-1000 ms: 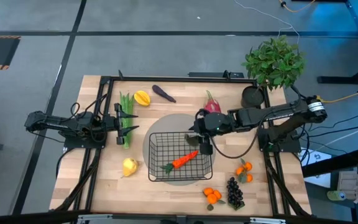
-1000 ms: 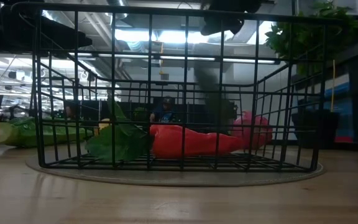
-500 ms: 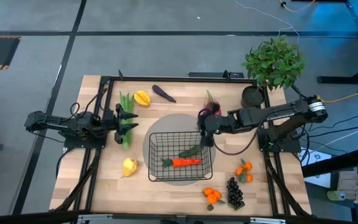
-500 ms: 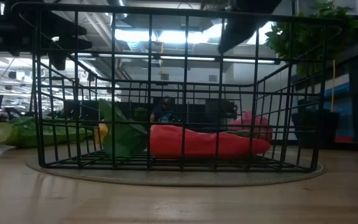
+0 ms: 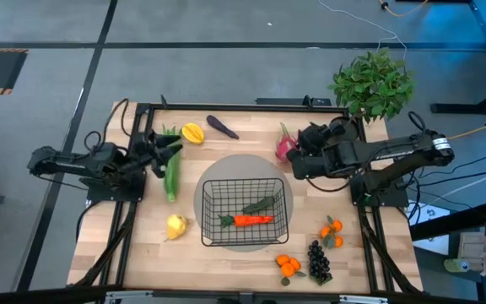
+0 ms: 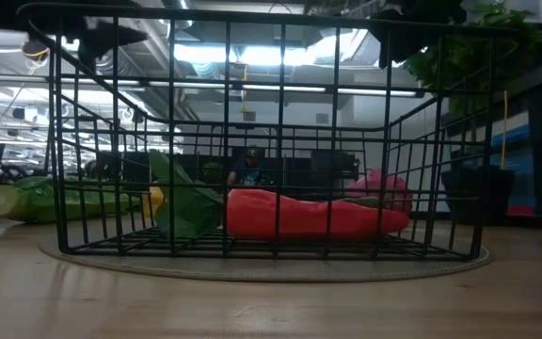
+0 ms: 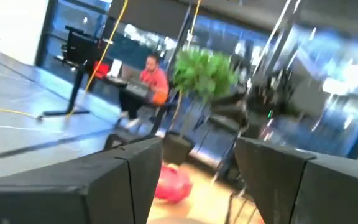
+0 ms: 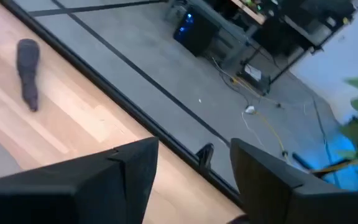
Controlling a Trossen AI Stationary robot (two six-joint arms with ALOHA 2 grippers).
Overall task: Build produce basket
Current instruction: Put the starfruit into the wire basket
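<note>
The robot's left gripper should next close on the middle fold [image 5: 191,133] of the yellow fruit that is beside the eggplant.
The black wire basket [image 5: 243,211] stands on a grey round mat mid-table. The orange carrot [image 5: 251,219] lies flat on the basket floor, also seen in the low view [image 6: 309,215]. My left gripper [image 5: 169,148] hangs open above the far end of the long green stalks [image 5: 171,173], which lie on the table. My right gripper [image 5: 302,140] is open and raised beside the pink dragon fruit [image 5: 285,147]. Eggplant [image 5: 222,127], a yellow fruit [image 5: 193,133] and another yellow fruit [image 5: 175,226] rest on the wood. Small oranges [image 5: 289,266] and dark grapes [image 5: 318,260] lie near the near right corner.
A potted leafy plant [image 5: 371,84] and its black pot [image 5: 342,131] stand at the far right corner, close behind my right arm. More oranges [image 5: 332,230] lie right of the basket. Beyond the table, a person [image 7: 151,78] sits at a desk.
The carrot turned and settled flat on the basket floor. My right gripper rose out of the basket's far right corner and drew back toward the far right, stopping beside the dragon fruit. My left gripper lifted off the stalks, moved toward the far edge and tipped upward.
</note>
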